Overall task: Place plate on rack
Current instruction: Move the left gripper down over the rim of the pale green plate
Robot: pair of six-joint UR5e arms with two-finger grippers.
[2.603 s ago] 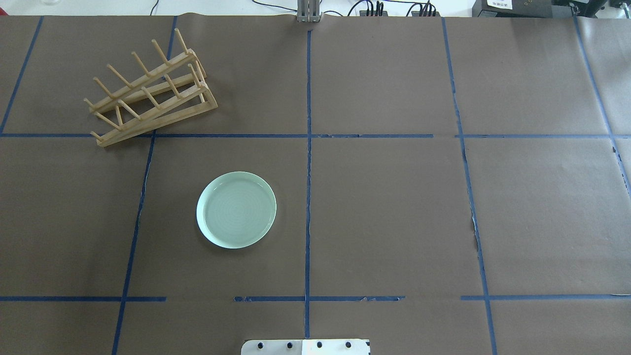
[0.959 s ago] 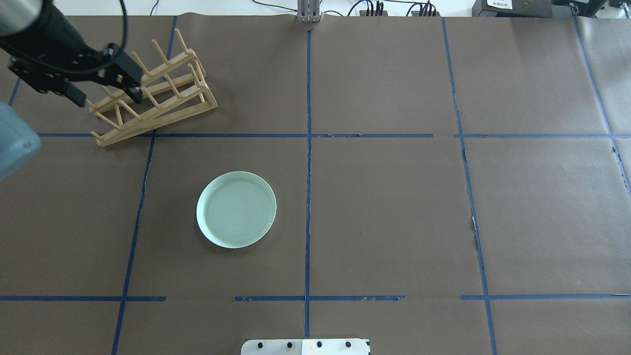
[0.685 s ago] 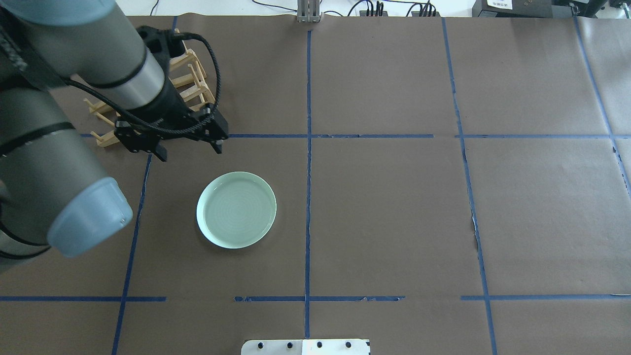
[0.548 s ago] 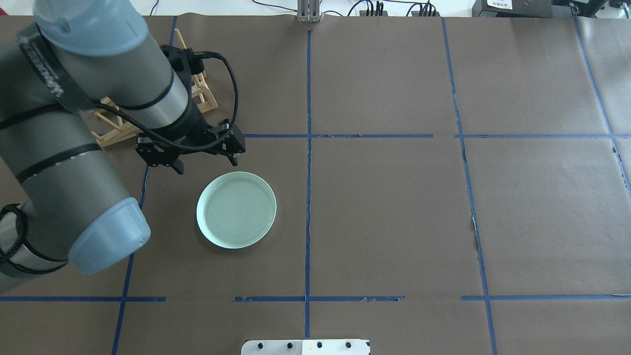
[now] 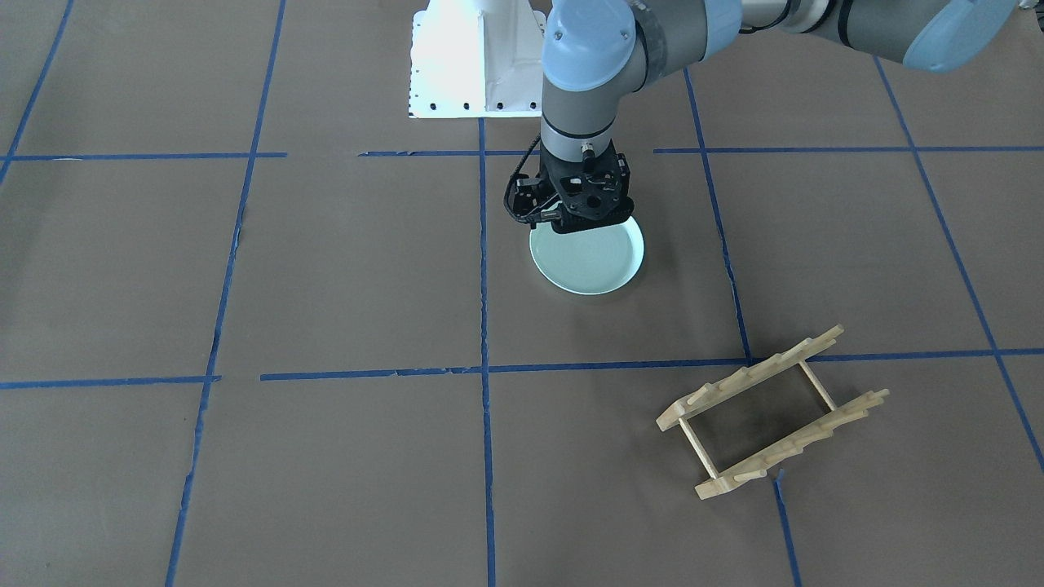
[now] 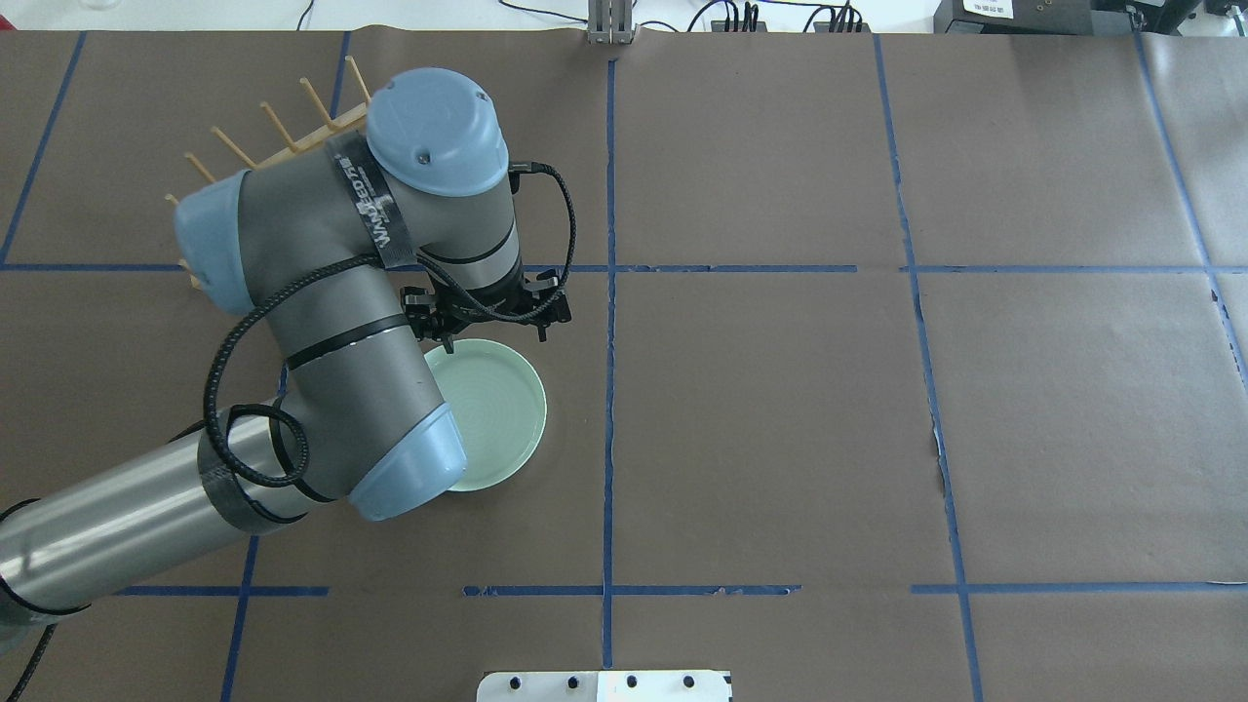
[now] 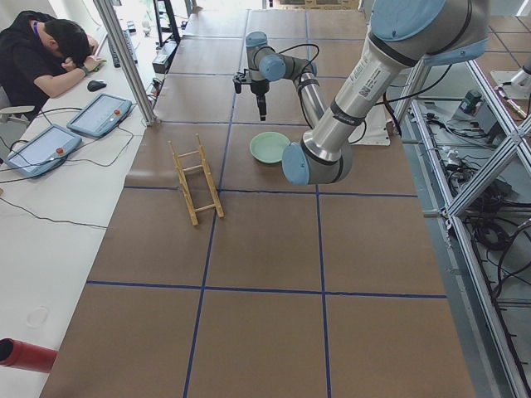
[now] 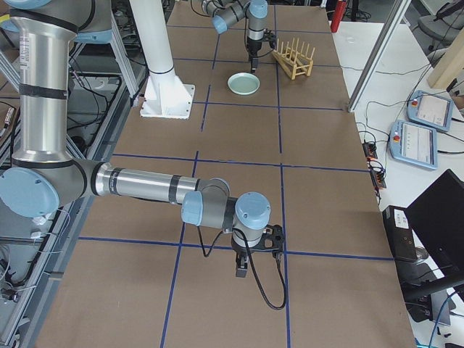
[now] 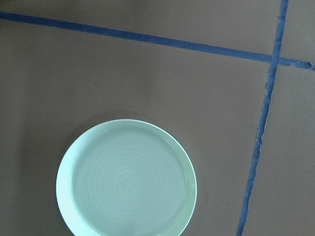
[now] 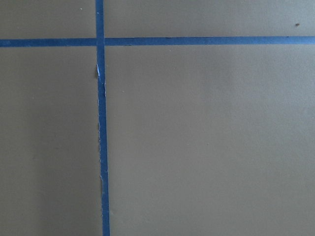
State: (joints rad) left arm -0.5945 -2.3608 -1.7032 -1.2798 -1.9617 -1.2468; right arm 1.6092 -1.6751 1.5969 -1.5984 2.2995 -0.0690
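Next, my left gripper goes down to the plate's rim [image 5: 530,245] [image 9: 196,180], on the side closest to a blue tape line, and closes there.
The pale mint-green plate [image 6: 502,409] lies flat on the brown table cover, also seen in the front view [image 5: 591,261] and the left wrist view [image 9: 126,179]. My left gripper [image 6: 495,337] is open and empty. It hangs above the plate's far rim, well clear of it [image 5: 589,223]. The light-wood rack [image 5: 771,412] stands at the far left; in the overhead view my left arm hides most of it and only some pegs [image 6: 283,132] show. My right gripper [image 8: 243,267] shows only in the exterior right view, over the table's right end; it is empty, but I cannot tell whether it is open or closed.
The white robot base plate [image 5: 473,65] sits at the table's near edge. Blue tape lines [image 6: 610,390] grid the cover. In the exterior left view a person [image 7: 50,50] leans on a side desk with tablets [image 7: 99,114], and a red cylinder [image 7: 25,355] lies there.
My left arm came in from the left, passed over the rack and now hangs open above the plate. The plate and the rack have not moved.
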